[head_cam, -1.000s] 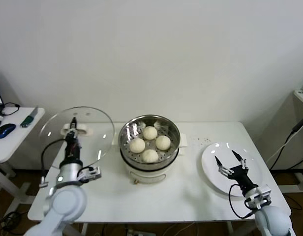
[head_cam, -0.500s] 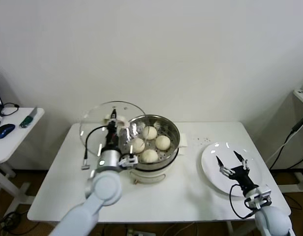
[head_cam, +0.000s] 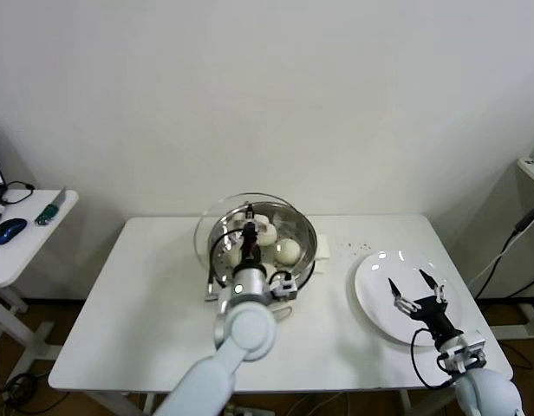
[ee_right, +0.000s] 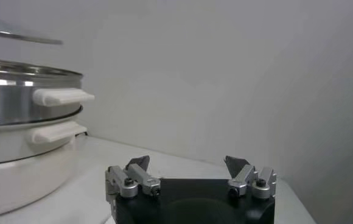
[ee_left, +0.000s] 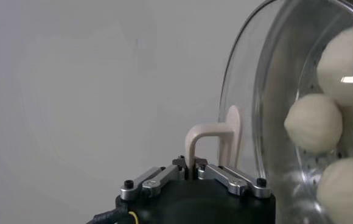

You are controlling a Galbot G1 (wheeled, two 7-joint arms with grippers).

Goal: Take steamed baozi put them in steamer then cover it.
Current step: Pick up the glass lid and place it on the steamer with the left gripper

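My left gripper is going to set the glass lid down. Next, I let go of it squarely on top of the steel steamer basket [head_cam: 263,241], covering the baozi.
The steamer [head_cam: 307,232], a shiny steel basket on a white pot base, stands mid-table with several steamed baozi [head_cam: 289,251] inside. My left gripper [head_cam: 249,221] is shut on the cream bar handle of the cover [head_cam: 217,218], a clear glass lid held just above the basket, slightly off toward the left. In the left wrist view the gripper [ee_left: 192,169] pinches the handle [ee_left: 216,137], with baozi [ee_left: 313,122] seen through the glass. My right gripper [head_cam: 416,282] hangs open and empty over the white plate [head_cam: 375,277]; it shows in the right wrist view too [ee_right: 187,165].
The white table [head_cam: 146,303] reaches left and toward me from the steamer. A side table at far left carries a mouse [head_cam: 9,230] and cables. In the right wrist view the steamer [ee_right: 18,100] with its side handle [ee_right: 61,96] stands beyond the gripper.
My left arm has carried the cover rightward from the table's left side to over the steamer. The right gripper has stayed over the plate.
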